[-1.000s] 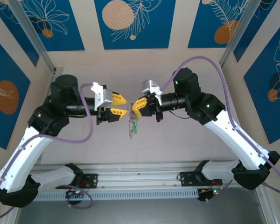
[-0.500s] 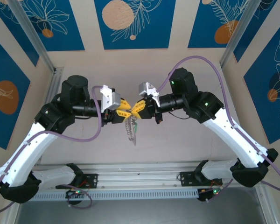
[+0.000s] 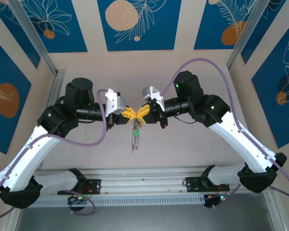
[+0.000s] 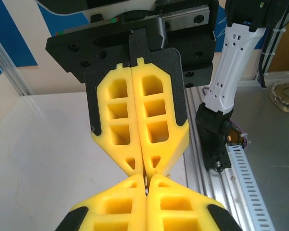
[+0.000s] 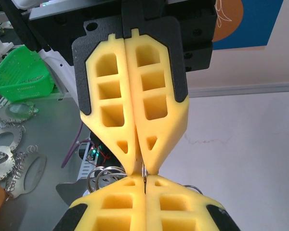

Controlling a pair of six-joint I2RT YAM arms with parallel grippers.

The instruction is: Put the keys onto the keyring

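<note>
The fingertips of my two grippers meet over the metal ring, so next my right gripper opens, backs off a little and pinches the ring farther from my left gripper [image 5: 144, 175].
Above the table's middle my left gripper [image 3: 132, 114] and right gripper [image 3: 140, 112] meet tip to tip, both shut. The keyring [image 3: 134, 137] hangs limp below the joined tips, its small green tag [image 3: 138, 124] near the top. In the left wrist view a thin metal ring [image 4: 146, 179] sits pinched at my left gripper [image 4: 147, 182], right against the other gripper's tips. In the right wrist view my right gripper [image 5: 144, 179] is shut on a thin metal ring of the keyring [image 5: 104, 172], whose loops bulge out beside the fingers.
An aluminium rail [image 3: 144, 186] with wiring runs along the table's near edge. Off the table, a green basket [image 5: 20, 77] and loose metal rings [image 5: 9, 159] lie on a grey surface. Patterned walls close in the back and sides.
My left gripper has moved right to the right gripper's tips and shut there. The hanging keyring has shifted slightly left and swings less.
</note>
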